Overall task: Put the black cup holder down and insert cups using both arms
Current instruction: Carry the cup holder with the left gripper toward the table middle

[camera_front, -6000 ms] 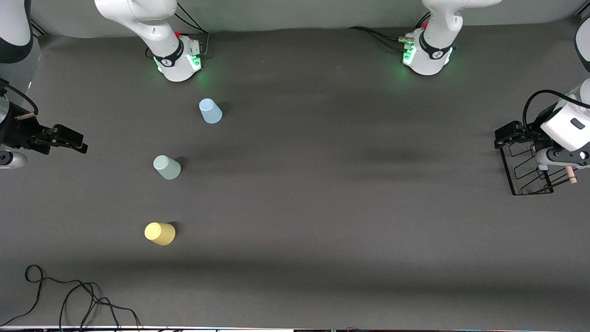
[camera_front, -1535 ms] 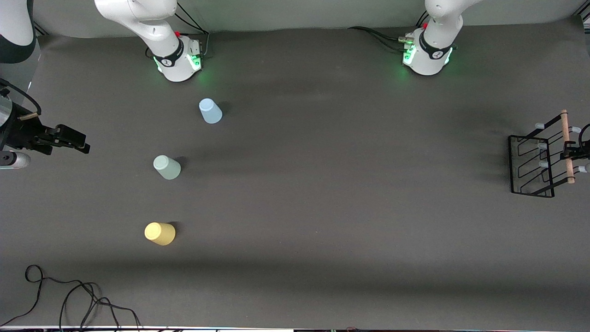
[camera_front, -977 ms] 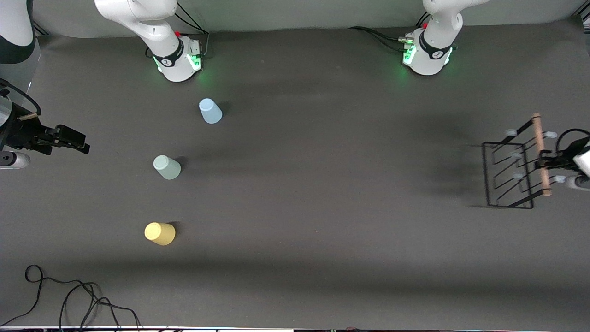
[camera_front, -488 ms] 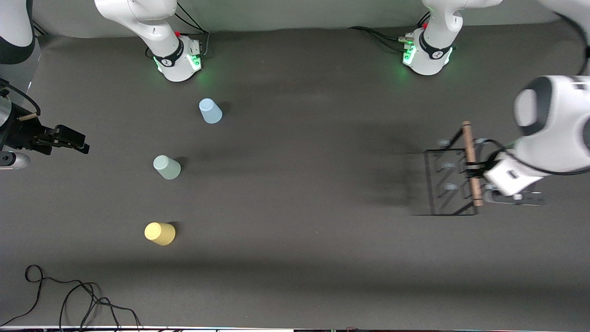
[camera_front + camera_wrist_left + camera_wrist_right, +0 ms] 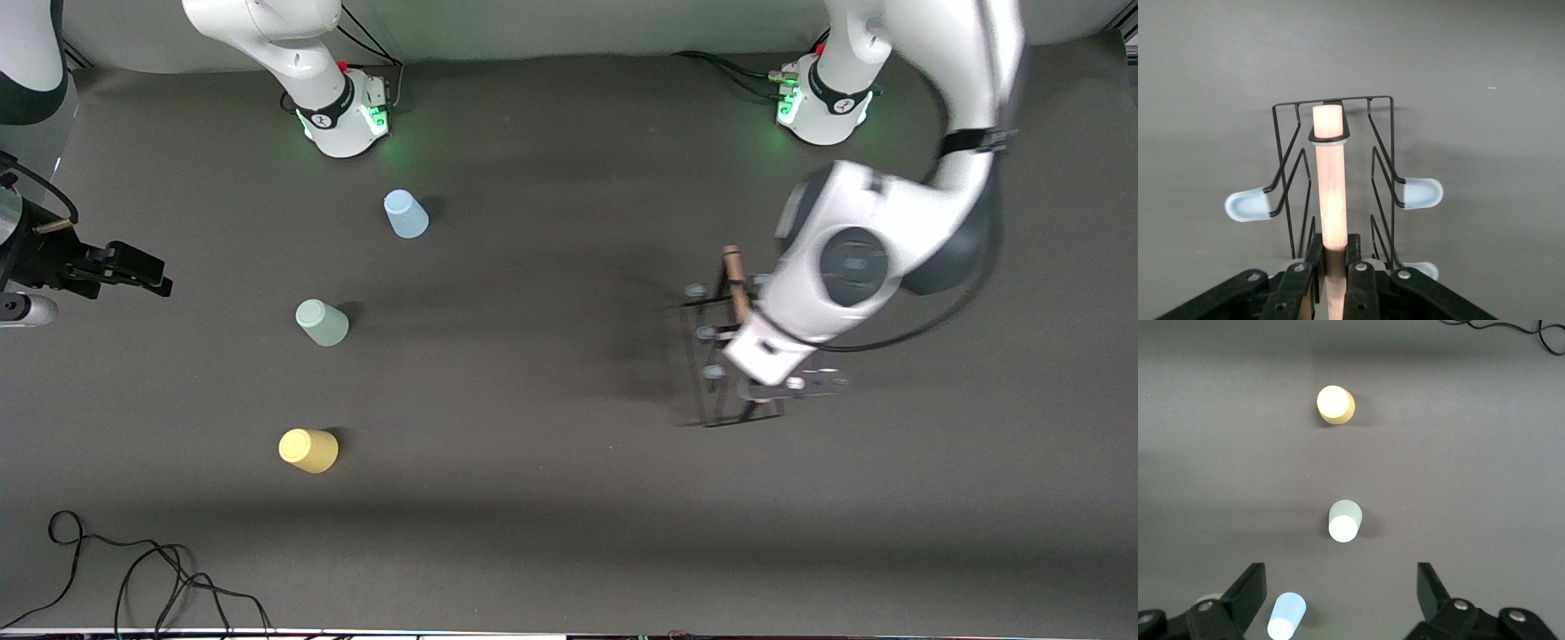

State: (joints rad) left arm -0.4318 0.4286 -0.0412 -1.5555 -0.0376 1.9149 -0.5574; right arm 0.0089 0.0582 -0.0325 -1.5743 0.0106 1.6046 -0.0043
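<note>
The table's open middle point(image 5: 535, 297) is near the light blue cup. Next, my left gripper lets go of the black cup holder there.
My left gripper point(image 5: 751, 336) is shut on the light wooden rod point(image 5: 734, 276) of the black cup holder point(image 5: 711, 373) and holds it above the table, toward the left arm's end. In the left wrist view the rod point(image 5: 1330, 180) runs between the closed fingers of my left gripper point(image 5: 1333, 257), with wire frame point(image 5: 1379, 153) and pale-tipped pegs point(image 5: 1248, 205) below. The light blue cup point(image 5: 405, 214), pale green cup point(image 5: 322, 322) and yellow cup point(image 5: 308, 450) stand upside down toward the right arm's end. My right gripper point(image 5: 133, 271) waits open beside them; the right wrist view shows it point(image 5: 1341, 593) above them.
Black cables point(image 5: 133, 569) lie at the table's near edge toward the right arm's end. The two white bases with green lights point(image 5: 342, 116) point(image 5: 822, 102) stand along the table's edge farthest from the front camera.
My left arm has lifted the cup holder from the table's edge at its own end and carried it toward the middle. The right arm and cups have not moved.
</note>
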